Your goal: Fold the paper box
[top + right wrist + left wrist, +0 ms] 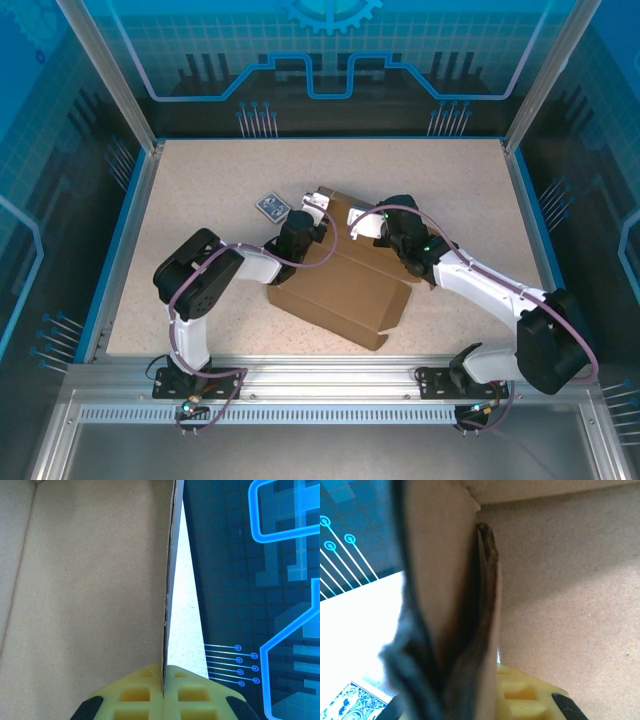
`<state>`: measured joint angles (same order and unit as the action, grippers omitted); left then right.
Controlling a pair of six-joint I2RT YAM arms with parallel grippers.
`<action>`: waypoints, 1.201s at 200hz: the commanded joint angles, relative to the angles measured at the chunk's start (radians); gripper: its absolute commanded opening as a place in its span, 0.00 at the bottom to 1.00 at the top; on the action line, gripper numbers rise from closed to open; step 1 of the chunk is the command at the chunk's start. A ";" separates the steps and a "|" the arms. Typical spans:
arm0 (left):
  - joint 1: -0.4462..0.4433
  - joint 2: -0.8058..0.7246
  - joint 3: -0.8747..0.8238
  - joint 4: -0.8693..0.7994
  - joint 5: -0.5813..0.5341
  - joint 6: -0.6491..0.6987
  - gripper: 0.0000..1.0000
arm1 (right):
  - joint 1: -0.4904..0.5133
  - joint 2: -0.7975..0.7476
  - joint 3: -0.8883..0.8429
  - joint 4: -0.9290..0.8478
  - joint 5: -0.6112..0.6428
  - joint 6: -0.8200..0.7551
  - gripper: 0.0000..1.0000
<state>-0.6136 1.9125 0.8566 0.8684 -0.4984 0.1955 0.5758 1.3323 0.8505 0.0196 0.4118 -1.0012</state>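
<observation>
The inner flap gapes from the box's side at my left gripper, so my left gripper will open and pinch both layers nearer the box's far corner (478, 506).
The paper box (340, 290) is brown cardboard lying in the middle of the table, its lid panel spread toward the front. My left gripper (305, 215) is at the box's far-left side wall. In the left wrist view that folded wall (465, 595) runs edge-on between the jaws, one yellow finger (525, 695) pressed against it: shut on the wall. My right gripper (385, 235) is at the far-right wall. Its yellow fingers (130, 695) are clamped on the thin cardboard edge (169, 580), with the box's inner panel (90, 580) to the left.
A small blue-and-white patterned card pack (271, 207) lies on the table just left of the left gripper, and its corner shows as the card pack (355, 705) in the left wrist view. Blue walls and metal posts border the speckled tabletop (200, 180).
</observation>
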 commanded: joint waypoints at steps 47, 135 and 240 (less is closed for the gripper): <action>0.012 -0.007 0.003 0.034 0.012 0.027 0.15 | -0.002 -0.004 -0.012 -0.072 -0.001 0.022 0.00; 0.012 -0.080 -0.047 0.004 0.147 -0.033 0.46 | -0.013 -0.012 -0.003 -0.072 -0.001 0.054 0.00; 0.041 -0.209 -0.106 -0.057 0.311 -0.122 0.71 | -0.014 -0.026 0.004 -0.074 0.004 0.076 0.00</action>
<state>-0.5995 1.7683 0.7662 0.8330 -0.2737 0.1238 0.5667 1.3312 0.8505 -0.0181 0.4267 -0.9428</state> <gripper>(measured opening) 0.705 0.048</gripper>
